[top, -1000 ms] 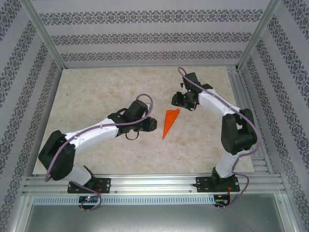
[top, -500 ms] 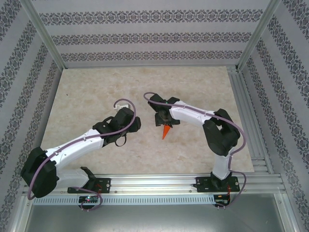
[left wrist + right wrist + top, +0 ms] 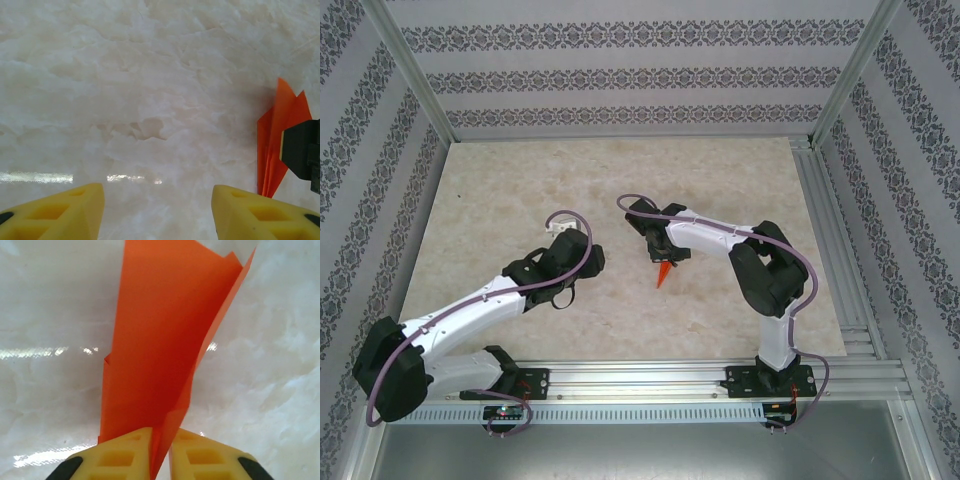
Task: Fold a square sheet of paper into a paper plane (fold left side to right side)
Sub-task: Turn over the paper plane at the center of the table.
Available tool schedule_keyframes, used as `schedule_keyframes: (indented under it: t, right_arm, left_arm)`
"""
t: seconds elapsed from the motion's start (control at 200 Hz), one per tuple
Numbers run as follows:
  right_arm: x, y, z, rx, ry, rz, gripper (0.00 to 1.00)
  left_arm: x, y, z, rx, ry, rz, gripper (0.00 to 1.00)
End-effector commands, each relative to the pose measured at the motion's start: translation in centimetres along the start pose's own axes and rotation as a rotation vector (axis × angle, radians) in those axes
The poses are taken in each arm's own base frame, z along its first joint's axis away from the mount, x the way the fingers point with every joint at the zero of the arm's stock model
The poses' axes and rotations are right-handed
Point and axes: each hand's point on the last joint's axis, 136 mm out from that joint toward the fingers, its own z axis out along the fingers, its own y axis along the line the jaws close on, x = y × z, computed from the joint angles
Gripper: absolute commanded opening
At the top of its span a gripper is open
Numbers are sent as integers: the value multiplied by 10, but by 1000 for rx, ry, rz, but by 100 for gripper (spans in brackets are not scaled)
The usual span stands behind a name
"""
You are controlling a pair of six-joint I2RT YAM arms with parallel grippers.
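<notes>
The paper plane's wings are folded up together, so next my right gripper opens, lets the wings spread, and pinches the middle fold (image 3: 170, 422) to lift the plane.
The orange paper plane (image 3: 160, 350) is a narrow folded dart. My right gripper (image 3: 161, 455) is shut on it, its yellow fingers (image 3: 125, 457) pinching the folded layers while the wide end fans out ahead. From above, the right gripper (image 3: 663, 250) covers most of the plane, and just the pointed orange tip (image 3: 662, 274) pokes out toward the near side. My left gripper (image 3: 157, 210) is open over bare table, to the left of the plane (image 3: 277, 140), which stands on edge at the right of that view. The left gripper (image 3: 582, 262) sits apart from the paper.
The marble-patterned table (image 3: 520, 190) is bounded by patterned walls and an aluminium frame (image 3: 650, 378) at the near edge. A rail (image 3: 825, 220) runs along the table's right side.
The right gripper swung in from the right, came down over the plane and closed on it. The left arm pulled back to the left and toward the near side.
</notes>
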Motion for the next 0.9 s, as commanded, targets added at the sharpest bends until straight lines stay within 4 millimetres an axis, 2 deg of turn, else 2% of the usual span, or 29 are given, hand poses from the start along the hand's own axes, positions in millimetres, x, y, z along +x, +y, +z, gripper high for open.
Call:
schedule_keyframes:
  t: [0.0,0.025,0.165,0.225,0.35,0.41,0.47,0.639,0.734,0.799,0.894]
  right_arm:
    - [-10,-11,-22,-20,-48,18,2]
    - [-11,-11,-27,-33,-59,17,0]
    - [-21,0,-57,-205,-125,2,0]
    - [-23,10,-69,-326,-141,-6,0]
    - [-20,21,-83,-531,-163,9,0]
    - [-15,25,-81,-609,-151,16,0]
    - [-11,20,-73,-630,-131,39,0]
    - [9,9,-29,-676,-36,115,0]
    - [18,-7,-7,-617,-8,133,2]
    - [21,-21,-3,-555,-11,124,11]
    - [16,-37,-14,-485,-44,98,20]
  left_arm:
    - [-4,8,-6,-26,-21,-12,60]
    - [-4,8,-6,-28,-21,-11,60]
    - [-6,11,-10,-37,-31,-12,61]
    - [-7,12,-12,-41,-36,-12,61]
    - [-10,15,-16,-49,-50,-13,61]
    - [-10,16,-18,-53,-54,-14,62]
    - [-10,17,-18,-56,-54,-15,62]
    - [-9,19,-17,-61,-50,-21,62]
    - [-8,18,-18,-59,-45,-22,62]
    - [-8,18,-18,-59,-43,-23,62]
    - [-8,18,-18,-60,-44,-22,62]
